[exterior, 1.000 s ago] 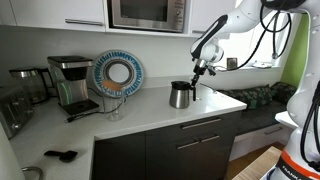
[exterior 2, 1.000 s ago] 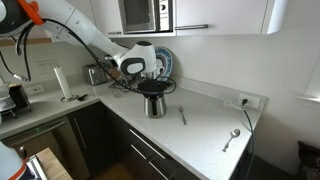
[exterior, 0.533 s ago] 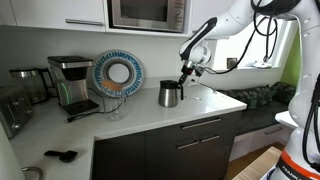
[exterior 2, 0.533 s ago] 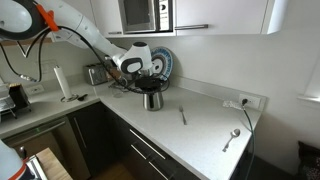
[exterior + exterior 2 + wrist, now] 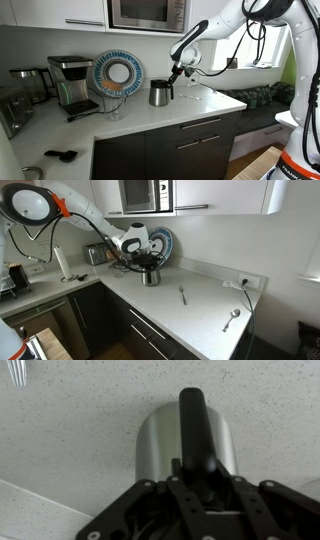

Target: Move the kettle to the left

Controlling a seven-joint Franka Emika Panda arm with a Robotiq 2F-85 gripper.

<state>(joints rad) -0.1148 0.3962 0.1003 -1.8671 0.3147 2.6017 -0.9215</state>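
Note:
I should set the kettle on the white counter (image 5: pixel 149 103) near the round blue plate's edge with my gripper.
The kettle (image 5: pixel 159 94) is a small shiny steel pot with a black handle, standing on the white counter (image 5: pixel 140 125) in front of the round blue plate. It also shows in an exterior view (image 5: pixel 151 276). My gripper (image 5: pixel 176 74) is shut on the kettle's black handle at its right side. In the wrist view the kettle (image 5: pixel 160 445) fills the middle, and my gripper (image 5: pixel 196 468) clamps the black handle between its fingers. The kettle's base rests on or just above the counter.
A drip coffee machine (image 5: pixel 72 82) and a glass jug (image 5: pixel 28 84) stand at the counter's left. A round blue plate (image 5: pixel 118 73) stands behind the kettle. A spoon (image 5: pixel 232 319), a utensil (image 5: pixel 182 295) and a fork (image 5: pixel 15 372) lie on the counter.
My gripper has carried the kettle leftward along the counter, from near the middle to nearer the blue plate. The grip on the handle is unchanged.

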